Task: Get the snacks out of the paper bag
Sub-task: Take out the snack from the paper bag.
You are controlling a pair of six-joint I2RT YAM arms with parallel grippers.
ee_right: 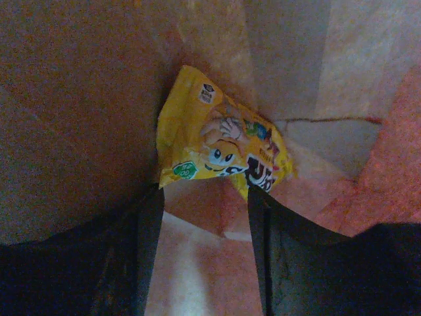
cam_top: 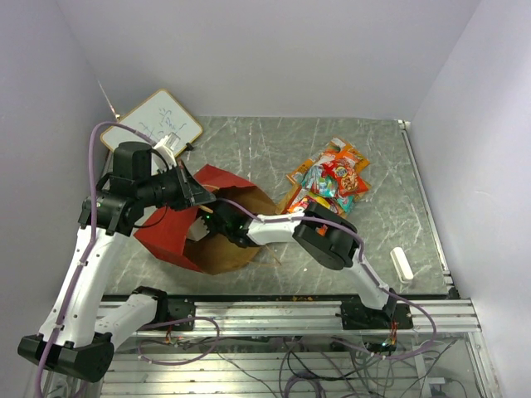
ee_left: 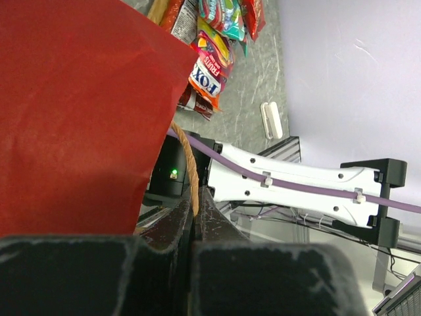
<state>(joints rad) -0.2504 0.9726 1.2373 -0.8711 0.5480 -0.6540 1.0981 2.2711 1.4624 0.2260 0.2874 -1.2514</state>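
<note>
The yellow packet lies past the fingers of the robot's right gripper inside the paper bag, so the gripper will reach further in and close on the packet's near edge (ee_right: 227, 174) before it pulls.
The red paper bag (cam_top: 170, 232) lies on its side at the table's middle left, its brown mouth facing right. My left gripper (cam_top: 199, 195) is shut on the bag's tan loop handle (ee_left: 191, 172) at the upper rim. My right gripper (cam_top: 220, 225) reaches into the bag's mouth. In the right wrist view it (ee_right: 204, 197) is open, its fingertips just short of a yellow snack packet (ee_right: 220, 148) lying against the bag's inner corner. A pile of several snack packets (cam_top: 330, 181) lies on the table to the right; it also shows in the left wrist view (ee_left: 214, 56).
A small whiteboard (cam_top: 153, 123) leans at the back left. A white eraser-like block (cam_top: 401, 263) lies at the right front. The metal rail (cam_top: 290, 313) runs along the near edge. Side walls close in the table.
</note>
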